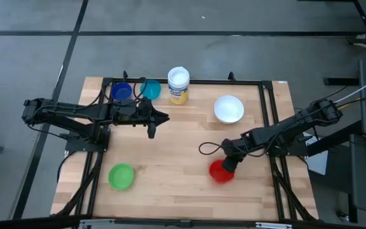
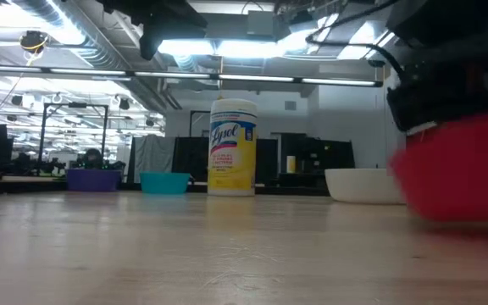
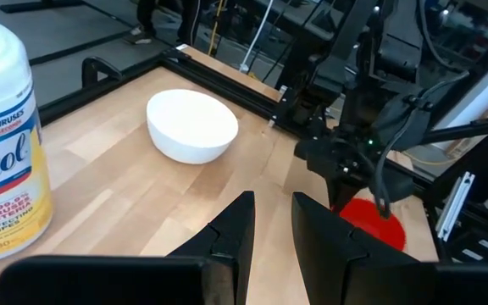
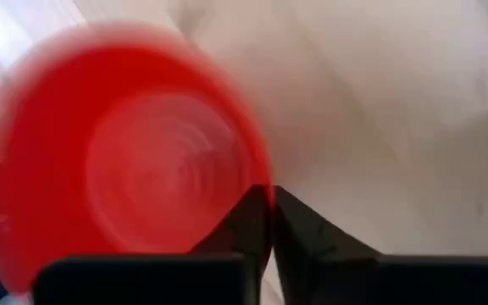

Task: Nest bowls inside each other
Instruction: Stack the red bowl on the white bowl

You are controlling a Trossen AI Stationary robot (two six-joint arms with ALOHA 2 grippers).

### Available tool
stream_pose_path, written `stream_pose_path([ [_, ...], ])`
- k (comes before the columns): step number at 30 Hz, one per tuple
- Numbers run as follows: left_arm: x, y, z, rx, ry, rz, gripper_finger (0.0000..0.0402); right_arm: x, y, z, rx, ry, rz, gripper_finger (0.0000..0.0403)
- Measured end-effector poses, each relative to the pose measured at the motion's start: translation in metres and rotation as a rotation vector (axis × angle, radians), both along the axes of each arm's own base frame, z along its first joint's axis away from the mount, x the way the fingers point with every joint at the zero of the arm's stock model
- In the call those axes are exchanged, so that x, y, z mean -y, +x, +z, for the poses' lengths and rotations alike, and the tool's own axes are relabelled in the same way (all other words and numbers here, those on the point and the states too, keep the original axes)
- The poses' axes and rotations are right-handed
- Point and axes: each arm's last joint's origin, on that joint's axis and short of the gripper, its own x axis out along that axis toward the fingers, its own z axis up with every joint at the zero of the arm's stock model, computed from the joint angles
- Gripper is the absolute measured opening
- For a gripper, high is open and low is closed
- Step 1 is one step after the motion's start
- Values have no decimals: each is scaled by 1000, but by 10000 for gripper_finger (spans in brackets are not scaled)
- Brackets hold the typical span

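The robot's right gripper should set the red bowl down inside the white bowl (image 1: pixel 229 109).
The red bowl (image 1: pixel 218 173) sits mouth up at the table's near right, with my right gripper (image 1: pixel 227 165) shut on its rim. The white bowl (image 1: pixel 229 109) rests on its base at the far right. At the far left edge the dark blue bowl (image 1: pixel 121 92) and the teal bowl (image 1: pixel 150 89) stand side by side. The green bowl (image 1: pixel 121 176) lies near the front left. My left gripper (image 3: pixel 271 220) hovers open above the table just in front of the blue and teal bowls, with nothing between its fingers. My right gripper pinches the red bowl's rim (image 4: pixel 257 182), one finger inside the bowl and one outside. The fingers slant steeply down from the table's right side. The bowl stays mouth up; whether its base (image 2: pixel 456 216) is clear of the table I cannot tell.
A yellow-labelled wipes container with a white lid (image 1: pixel 178 85) stands upright at the far edge next to the teal bowl. A black frame rail (image 1: pixel 269 121) runs around the tabletop. Bare wood lies in the middle between the arms.
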Motion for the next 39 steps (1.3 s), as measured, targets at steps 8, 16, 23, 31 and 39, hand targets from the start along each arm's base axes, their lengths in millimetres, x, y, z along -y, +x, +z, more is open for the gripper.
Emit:
stream_pose_path([
  [8, 0, 0, 0, 0, 0, -1, 77, 19, 22, 47, 271, -50, -104, 5],
  [16, 0, 0, 0, 1, 0, -1, 77, 87, 19, 104, 387, -323, -331, 3],
  [23, 1, 0, 0, 1, 0, -5, 77, 142, -20, 105, 99, -479, -457, 1],
  [31, 2, 0, 0, -1, 0, -29, 77, 176, -38, 102, 6, -538, -540, 1],
  [39, 2, 0, 0, -1, 1, -32, 77, 196, -53, 100, -67, -559, -602, 1],
])
